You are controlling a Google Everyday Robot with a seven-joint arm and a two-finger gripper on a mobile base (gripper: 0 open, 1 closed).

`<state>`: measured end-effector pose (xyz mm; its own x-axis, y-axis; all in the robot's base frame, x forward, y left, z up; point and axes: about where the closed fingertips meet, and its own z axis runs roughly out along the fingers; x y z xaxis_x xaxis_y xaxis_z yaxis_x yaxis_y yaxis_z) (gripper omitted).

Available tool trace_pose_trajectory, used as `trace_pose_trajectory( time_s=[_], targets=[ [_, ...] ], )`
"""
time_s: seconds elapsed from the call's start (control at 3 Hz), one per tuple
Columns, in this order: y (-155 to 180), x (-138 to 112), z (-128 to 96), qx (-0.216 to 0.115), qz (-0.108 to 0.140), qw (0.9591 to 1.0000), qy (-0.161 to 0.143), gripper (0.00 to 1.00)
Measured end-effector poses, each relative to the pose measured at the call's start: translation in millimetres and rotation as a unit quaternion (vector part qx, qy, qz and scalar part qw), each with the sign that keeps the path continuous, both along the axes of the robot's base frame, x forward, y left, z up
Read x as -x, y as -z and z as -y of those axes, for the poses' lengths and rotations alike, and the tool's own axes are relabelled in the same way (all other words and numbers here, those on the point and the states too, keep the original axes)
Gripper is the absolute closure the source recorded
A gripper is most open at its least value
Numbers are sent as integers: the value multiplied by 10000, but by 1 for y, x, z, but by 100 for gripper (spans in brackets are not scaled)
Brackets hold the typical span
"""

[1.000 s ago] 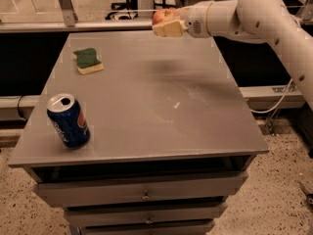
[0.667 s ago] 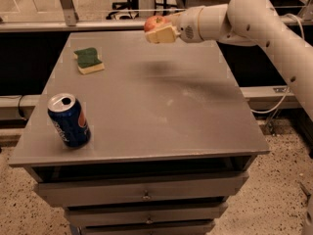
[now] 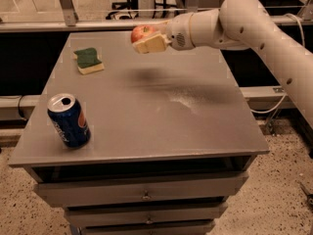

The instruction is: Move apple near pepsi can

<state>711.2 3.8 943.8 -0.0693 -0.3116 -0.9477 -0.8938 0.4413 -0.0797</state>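
Next, my gripper lets go of the apple on the grey table (image 3: 101,116) against the pepsi can, on its side facing the table's middle.
The red apple (image 3: 142,32) is held in my gripper (image 3: 146,39), high above the back middle of the grey table (image 3: 146,116). The gripper is shut on the apple, its cream-coloured fingers (image 3: 151,44) under and beside it. The dark blue pepsi can (image 3: 69,120) stands upright near the table's front left corner, far from the apple, to its lower left. My white arm (image 3: 244,23) reaches in from the right.
A green-and-yellow sponge (image 3: 89,60) lies at the table's back left. The table is a drawer cabinet with handles (image 3: 145,196) at the front. A metal rail (image 3: 98,24) runs behind it. Speckled floor lies around.
My gripper has carried the apple leftward over the back of the table, toward the can's side. The can and sponge have not moved.
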Motion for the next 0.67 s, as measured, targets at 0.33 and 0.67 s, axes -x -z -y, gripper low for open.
trace_pose_trajectory(
  time_s=[0.33,0.67],
  targets=[
    [15,51,-33,153,-227,9974,-663,100],
    [46,112,-65,171,-708,9877,-1386,100]
  ],
)
